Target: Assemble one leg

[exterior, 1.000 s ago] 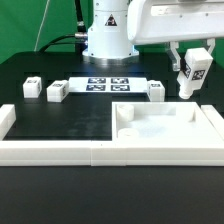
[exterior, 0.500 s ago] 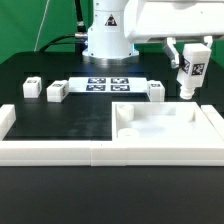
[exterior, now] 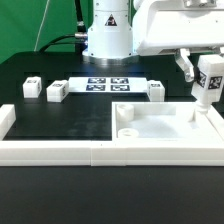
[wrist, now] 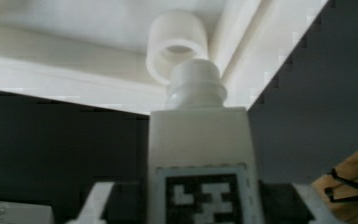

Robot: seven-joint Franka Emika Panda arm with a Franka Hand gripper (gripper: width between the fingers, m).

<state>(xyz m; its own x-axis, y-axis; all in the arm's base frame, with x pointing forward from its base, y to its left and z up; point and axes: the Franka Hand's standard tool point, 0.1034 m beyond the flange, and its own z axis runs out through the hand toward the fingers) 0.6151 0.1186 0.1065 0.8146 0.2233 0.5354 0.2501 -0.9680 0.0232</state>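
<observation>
My gripper will let go of the leg standing upright in the panel's round socket [exterior: 206,131] [wrist: 178,55] by the fence corner.
My gripper [exterior: 206,72] is shut on a leg [exterior: 207,82], a small white squarish post with a black-and-white tag, held upright in the air at the exterior view's right, above the near right corner of the large white panel [exterior: 170,128]. In the wrist view the leg [wrist: 204,150] fills the middle, its round peg pointing at a round corner socket [wrist: 178,50] of the panel [wrist: 87,60]. The peg tip sits just short of the socket. Three more legs [exterior: 57,92] [exterior: 30,87] [exterior: 156,91] stand on the black table.
The marker board [exterior: 108,84] lies at the back in front of the arm's base [exterior: 108,30]. A low white fence [exterior: 50,150] borders the front of the table. The panel rests against that fence at the front right.
My gripper has carried the leg toward the exterior view's right, to over the panel's near right corner.
</observation>
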